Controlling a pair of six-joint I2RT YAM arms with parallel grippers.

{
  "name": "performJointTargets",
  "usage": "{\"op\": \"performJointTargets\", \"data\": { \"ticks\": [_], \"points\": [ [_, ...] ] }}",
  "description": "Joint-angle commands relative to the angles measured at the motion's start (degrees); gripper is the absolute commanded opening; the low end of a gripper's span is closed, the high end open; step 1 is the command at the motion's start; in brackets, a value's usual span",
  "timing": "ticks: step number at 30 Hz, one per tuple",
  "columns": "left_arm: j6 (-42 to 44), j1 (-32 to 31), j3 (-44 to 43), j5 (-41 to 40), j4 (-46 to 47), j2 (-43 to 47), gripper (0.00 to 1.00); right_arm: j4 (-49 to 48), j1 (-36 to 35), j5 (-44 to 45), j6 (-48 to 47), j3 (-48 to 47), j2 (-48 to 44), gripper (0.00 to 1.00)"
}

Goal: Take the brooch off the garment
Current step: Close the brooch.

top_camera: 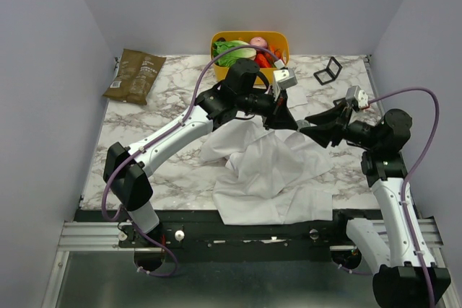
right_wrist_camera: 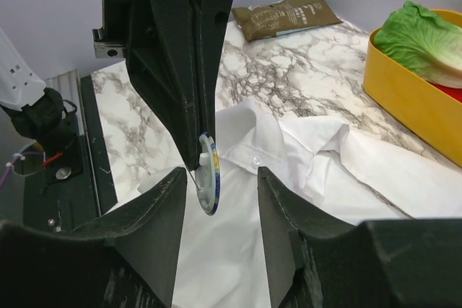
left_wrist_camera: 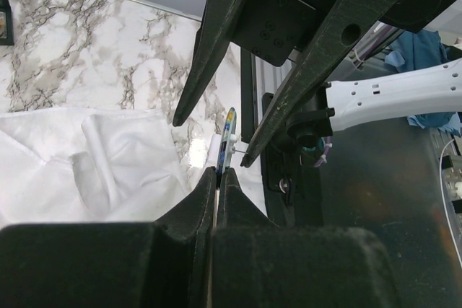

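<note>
The brooch's thin pin sticks out from its white back, so my right gripper should close around both and push the pin toward the disc (right_wrist_camera: 209, 178).
The garment, a large white collared shirt (top_camera: 271, 178), lies crumpled on the marble table; it also shows in the left wrist view (left_wrist_camera: 86, 171) and the right wrist view (right_wrist_camera: 310, 171). The brooch (right_wrist_camera: 210, 178) is a small round disc with a white back, a blue and yellow rim and a thin pin. My left gripper (top_camera: 289, 122) (left_wrist_camera: 217, 172) is shut on the brooch (left_wrist_camera: 229, 128) and holds it on edge, above the shirt and apart from the cloth. My right gripper (top_camera: 312, 126) (right_wrist_camera: 221, 171) is open, one finger on each side of the brooch, not touching it.
A yellow bin (top_camera: 250, 37) (right_wrist_camera: 411, 91) with toy vegetables stands at the back centre. A brown packet (top_camera: 134, 75) (right_wrist_camera: 285, 12) lies at the back left. A small black frame (top_camera: 328, 70) sits at the back right. The table's metal rail runs along the near edge.
</note>
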State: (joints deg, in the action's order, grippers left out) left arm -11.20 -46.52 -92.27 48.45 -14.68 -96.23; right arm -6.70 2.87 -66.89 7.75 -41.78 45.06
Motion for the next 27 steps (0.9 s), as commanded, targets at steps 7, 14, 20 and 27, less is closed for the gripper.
{"op": "performJointTargets", "data": {
  "ticks": [7, 14, 20, 27],
  "points": [
    [-0.3, -0.1, -2.3, 0.6, 0.4, 0.2, 0.0, 2.0, -1.6, 3.7, -2.6, 0.2, 1.1, 0.41],
    [0.0, -0.1, -2.5, 0.7, 0.3, 0.2, 0.0, 1.2, -1.6, 4.4, -1.8, 0.4, 1.6, 0.29],
    [0.5, -0.2, -2.3, 0.5, 0.0, 0.8, 0.0, -1.0, -1.6, 4.0, 1.6, 0.9, 2.4, 0.24],
    [1.0, -0.2, -2.1, 0.3, -0.2, 1.2, 0.0, -2.3, -1.6, -0.1, 2.4, 0.6, 1.8, 0.32]
  ]
}}
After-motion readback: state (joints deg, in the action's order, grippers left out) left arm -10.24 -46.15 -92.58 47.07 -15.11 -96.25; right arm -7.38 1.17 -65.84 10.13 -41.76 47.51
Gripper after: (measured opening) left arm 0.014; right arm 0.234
